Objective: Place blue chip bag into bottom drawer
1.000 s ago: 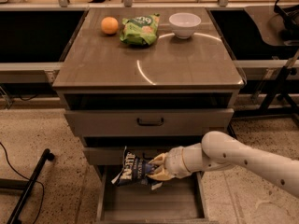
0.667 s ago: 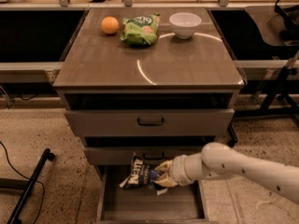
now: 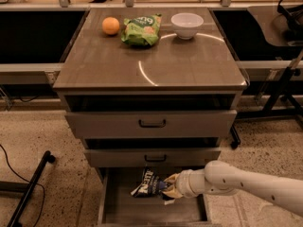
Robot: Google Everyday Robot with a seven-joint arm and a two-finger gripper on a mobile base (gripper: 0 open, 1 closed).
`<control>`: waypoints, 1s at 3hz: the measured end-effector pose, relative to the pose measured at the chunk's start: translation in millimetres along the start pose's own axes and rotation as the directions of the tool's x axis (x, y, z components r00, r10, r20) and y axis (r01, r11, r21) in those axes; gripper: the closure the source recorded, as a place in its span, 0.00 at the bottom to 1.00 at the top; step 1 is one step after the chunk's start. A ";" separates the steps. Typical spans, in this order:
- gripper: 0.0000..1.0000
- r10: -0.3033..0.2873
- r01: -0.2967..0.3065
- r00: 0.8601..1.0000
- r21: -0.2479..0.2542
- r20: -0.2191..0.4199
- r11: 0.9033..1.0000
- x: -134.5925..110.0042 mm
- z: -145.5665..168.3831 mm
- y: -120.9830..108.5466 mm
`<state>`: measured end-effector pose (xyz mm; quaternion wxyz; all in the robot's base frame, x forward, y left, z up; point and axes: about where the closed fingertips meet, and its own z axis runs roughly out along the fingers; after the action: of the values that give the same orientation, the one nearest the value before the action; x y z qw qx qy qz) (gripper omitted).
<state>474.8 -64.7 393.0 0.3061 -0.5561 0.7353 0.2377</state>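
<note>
I should set the blue chip bag down with my gripper in the bottom drawer's back corner (image 3: 129, 194) farthest from my arm.
The blue chip bag (image 3: 147, 183) is a dark navy bag with white lettering. It hangs just over the grey floor of the open bottom drawer (image 3: 142, 211), near its back. My gripper (image 3: 166, 187) reaches in from the right on a white arm and is shut on the bag's right end. The bag lies tilted, its left end lower. The two handled drawers (image 3: 151, 123) above stand slightly pulled out.
On the cabinet top sit an orange (image 3: 111, 25), a green chip bag (image 3: 141, 30) and a white bowl (image 3: 187, 24). A black stand leg (image 3: 29, 188) lies on the floor at left. Dark benches flank the cabinet.
My gripper has lowered the blue bag and carried it a little to the right, down into the bottom drawer. The bag has kept about the same tilt.
</note>
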 end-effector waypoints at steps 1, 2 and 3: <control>1.00 0.033 -0.033 0.999 -0.030 0.006 0.999 25.4 40.1 -0.5; 1.00 0.045 -0.044 0.999 -0.041 0.010 0.998 29.3 48.6 4.3; 1.00 0.039 -0.039 0.999 -0.051 0.010 0.998 30.8 63.3 6.2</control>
<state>474.6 -40.1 326.8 0.2911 -0.5480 0.7379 0.2653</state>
